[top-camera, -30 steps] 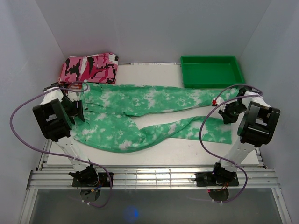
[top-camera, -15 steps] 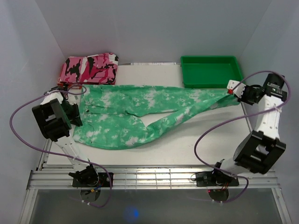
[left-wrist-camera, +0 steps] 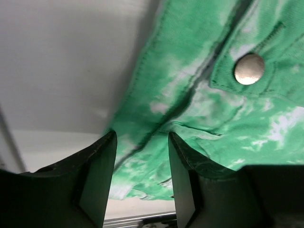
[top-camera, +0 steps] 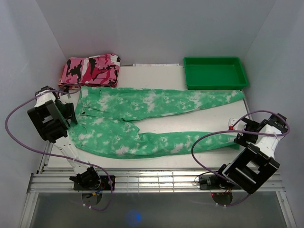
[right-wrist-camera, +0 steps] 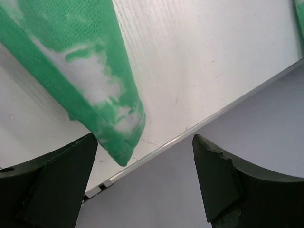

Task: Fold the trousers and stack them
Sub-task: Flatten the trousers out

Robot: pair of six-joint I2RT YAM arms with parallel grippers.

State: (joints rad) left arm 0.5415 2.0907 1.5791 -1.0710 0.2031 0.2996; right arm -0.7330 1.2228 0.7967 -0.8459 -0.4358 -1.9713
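Next, I take the waist (top-camera: 77,130) with my left gripper while my right gripper pulls the cuff straight before folding, because the near leg bows and its cuff lies crooked.
The trousers (top-camera: 142,102) lie flat on the white table, waist at the left, both legs running to the right and spread apart. My left gripper (top-camera: 71,114) is at the waist's left edge. In the left wrist view its jaws stand apart (left-wrist-camera: 141,137) with the green waist cloth (left-wrist-camera: 199,109) and a metal button (left-wrist-camera: 249,69) just beyond them, nothing pinched. My right gripper (top-camera: 237,134) hovers by the near leg's cuff at the table's right side. Its jaws are wide apart (right-wrist-camera: 145,137), and the cuff (right-wrist-camera: 90,71) lies on the table beside one finger, not gripped.
A folded pink, black and white camouflage cloth (top-camera: 91,69) sits at the back left. A green plastic tray (top-camera: 214,72) stands at the back right, just beyond the far leg's end. The table's metal edge rail (right-wrist-camera: 213,116) and the side wall are close to the right gripper.
The right gripper has opened, let go of the leg ends and risen over the near right. The near leg now lies stretched to the right, apart from the far leg. The left jaws have narrowed.
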